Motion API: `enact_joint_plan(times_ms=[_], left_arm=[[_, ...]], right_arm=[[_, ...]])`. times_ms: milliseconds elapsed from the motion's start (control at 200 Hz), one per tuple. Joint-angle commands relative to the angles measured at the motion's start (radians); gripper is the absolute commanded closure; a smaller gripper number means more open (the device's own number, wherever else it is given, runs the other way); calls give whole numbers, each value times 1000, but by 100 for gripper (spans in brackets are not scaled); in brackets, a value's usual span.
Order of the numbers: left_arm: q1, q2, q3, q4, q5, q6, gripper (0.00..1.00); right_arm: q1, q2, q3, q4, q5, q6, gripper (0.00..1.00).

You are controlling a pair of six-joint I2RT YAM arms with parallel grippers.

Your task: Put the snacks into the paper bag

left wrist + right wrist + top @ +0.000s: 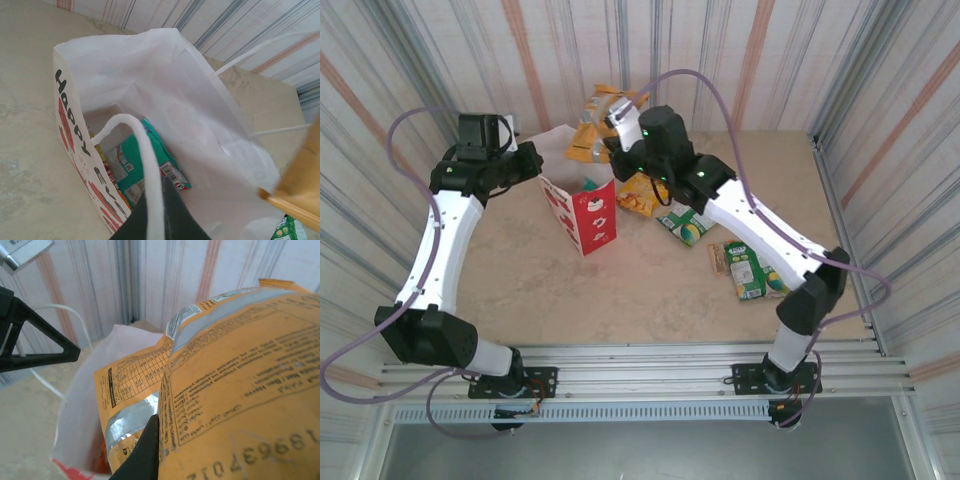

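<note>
The upper end of the large yellow-orange snack packet stands high above the bag's rim, so my right gripper should regrip the packet and push it down into the bag's opening (558,170).
The paper bag (592,222) stands upright mid-table, red below and white above. My left gripper (530,160) is at its left rim, shut (161,184) on one thin white handle (145,155), holding the bag's mouth (150,65) open. A teal packet (145,157) lies inside with other packets beside it. My right gripper (612,122) hovers just right of the bag, shut (159,422) on a large yellow-orange snack packet (240,370) that hangs over the bag's opening (80,410). This packet (588,138) shows as an orange edge (300,185) in the left wrist view.
More snacks lie on the table right of the bag: a yellow-orange packet (642,195), a green-and-white packet (685,222), a small brown bar (720,258) and a green packet (755,272). Striped walls enclose the table on three sides.
</note>
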Motion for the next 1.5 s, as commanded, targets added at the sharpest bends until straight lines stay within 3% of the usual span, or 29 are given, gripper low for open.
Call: enact_joint_plan(times_ms=[0,301,361,486,536,666,962,1288,1493], left_arm=[[9,-6,29,25,27,16,96],[8,-7,15,25,46,18,96],[8,-8,15,25,47,21,96],[9,-10,5,27,44,28,95],[9,-10,-1,30,43,32,95],[9,-8,-12,33,44,37,95],[9,-10,-26,34,61,37,92],[7,-15,-32,38,80,25,92],[3,-13,-32,41,84,23,92]], right_arm=[[28,80,101,-15,84,-177,94],[66,240,238,-96,160,-270,87],[72,243,238,-104,142,-270,80],[84,229,228,-121,106,-279,53],[88,217,219,-118,109,-282,49],[87,165,185,-115,96,-262,47],[51,46,54,-77,-59,-94,45],[21,194,239,-167,-77,58,32],[17,304,350,-180,-161,98,29]])
